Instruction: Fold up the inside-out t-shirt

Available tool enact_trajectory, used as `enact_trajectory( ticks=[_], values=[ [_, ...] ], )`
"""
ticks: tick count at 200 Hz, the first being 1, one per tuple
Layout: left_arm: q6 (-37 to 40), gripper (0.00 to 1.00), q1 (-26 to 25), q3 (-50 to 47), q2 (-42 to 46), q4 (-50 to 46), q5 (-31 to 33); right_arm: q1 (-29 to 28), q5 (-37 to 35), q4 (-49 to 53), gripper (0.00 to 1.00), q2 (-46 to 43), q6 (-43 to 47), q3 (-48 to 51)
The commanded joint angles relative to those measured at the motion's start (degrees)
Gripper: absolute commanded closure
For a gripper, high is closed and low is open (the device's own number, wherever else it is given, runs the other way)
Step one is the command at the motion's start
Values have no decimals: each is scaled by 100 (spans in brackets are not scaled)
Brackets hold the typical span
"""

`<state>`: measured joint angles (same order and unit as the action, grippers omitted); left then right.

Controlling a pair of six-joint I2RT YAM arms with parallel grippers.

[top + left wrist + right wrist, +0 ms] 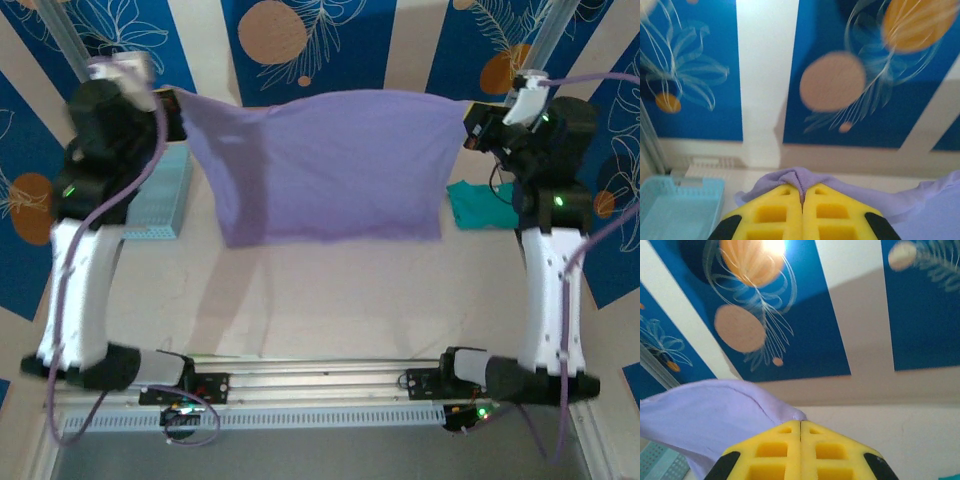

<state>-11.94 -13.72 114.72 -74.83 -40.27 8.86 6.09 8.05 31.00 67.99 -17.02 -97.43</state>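
Observation:
The robot's left gripper needs to release the shirt's corner on the table's back edge (263, 147) (803, 176), below the large beige circle on the wall.
The inside-out t-shirt (325, 165), lavender-purple, hangs stretched above the table between both raised arms, its lower edge hanging toward the table. My left gripper (172, 97) is shut on the shirt's upper left corner; in the left wrist view a bunch of purple fabric (800, 177) is pinched between the yellow fingers (770, 212), and the gripper (802, 192) is closed tight. My right gripper (468, 112) is shut on the upper right corner; in the right wrist view the shirt (705, 415) runs off to the left from the closed gripper (800, 424).
A light blue basket (160, 200) stands at the left behind the left arm, also seen as the basket (675, 205) in the left wrist view. A teal-green shirt (480, 205) lies crumpled at the right by the right arm. The blue patterned wall stands behind.

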Motion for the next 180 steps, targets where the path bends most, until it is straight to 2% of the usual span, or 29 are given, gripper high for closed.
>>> enact_trajectory(
  ticks=[1,40,80,103,133,154,180],
  values=[
    [-188,100,44,-63,960,309,-478,37,-118,391,100,-840,193,-216],
    [-592,100,42,192,2019,309,-984,38,-249,941,100,-1779,178,-747],
    [-1004,100,53,827,2289,412,-1475,33,-399,1398,100,-2112,219,-1682],
    [-802,100,53,1173,2013,235,-1196,32,-464,1424,100,-2029,289,-1969],
    [-190,100,53,1255,1239,88,-186,28,-631,1267,100,-1731,527,-1845],
    [84,100,53,1021,502,162,146,32,-746,837,100,-1540,734,-1207],
    [257,100,51,6,-154,906,235,31,-834,-275,100,-1362,855,186]
  ],
)
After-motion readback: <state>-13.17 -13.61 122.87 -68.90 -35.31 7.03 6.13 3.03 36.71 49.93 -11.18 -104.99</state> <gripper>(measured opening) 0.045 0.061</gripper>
